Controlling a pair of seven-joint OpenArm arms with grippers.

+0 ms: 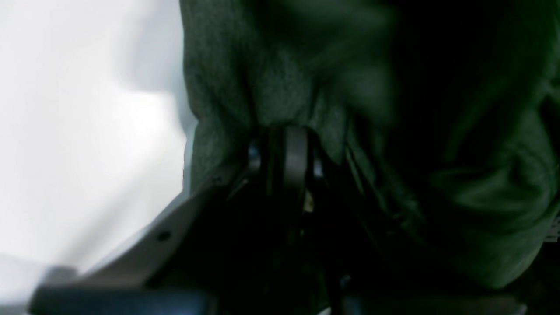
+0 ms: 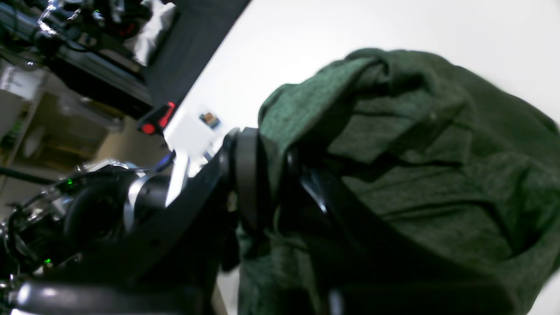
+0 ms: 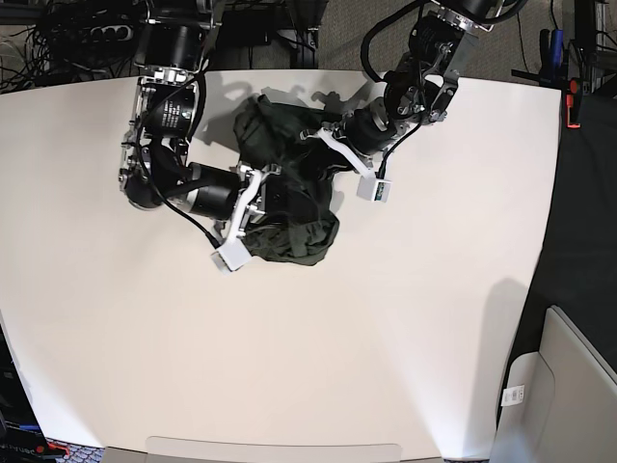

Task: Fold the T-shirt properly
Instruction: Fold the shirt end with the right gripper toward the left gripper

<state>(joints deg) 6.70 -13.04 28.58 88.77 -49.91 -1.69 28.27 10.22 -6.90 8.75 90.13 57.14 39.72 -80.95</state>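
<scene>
The robot's right gripper needs to let go of the T-shirt's fold on the white table (image 3: pixel 379 193) by the black fingers of the left gripper.
The T-shirt (image 3: pixel 284 188) is a dark olive-green knit garment, bunched in a crumpled heap on the white table (image 3: pixel 289 338) toward the back. It fills most of the left wrist view (image 1: pixel 280 83) and part of the right wrist view (image 2: pixel 415 166). My left gripper (image 3: pixel 323 135), on the right of the base view, is shut on a fold of the shirt (image 1: pixel 284 131). My right gripper (image 3: pixel 265 178), on the left of the base view, is shut on another fold (image 2: pixel 271 166), with cloth pinched between the black fingers (image 2: pixel 247 175).
The white table stretches wide to the front and both sides of the heap. A black floor strip and a red-handled tool (image 3: pixel 576 101) lie past the table's right edge. Cables and equipment (image 3: pixel 87 24) sit behind the table.
</scene>
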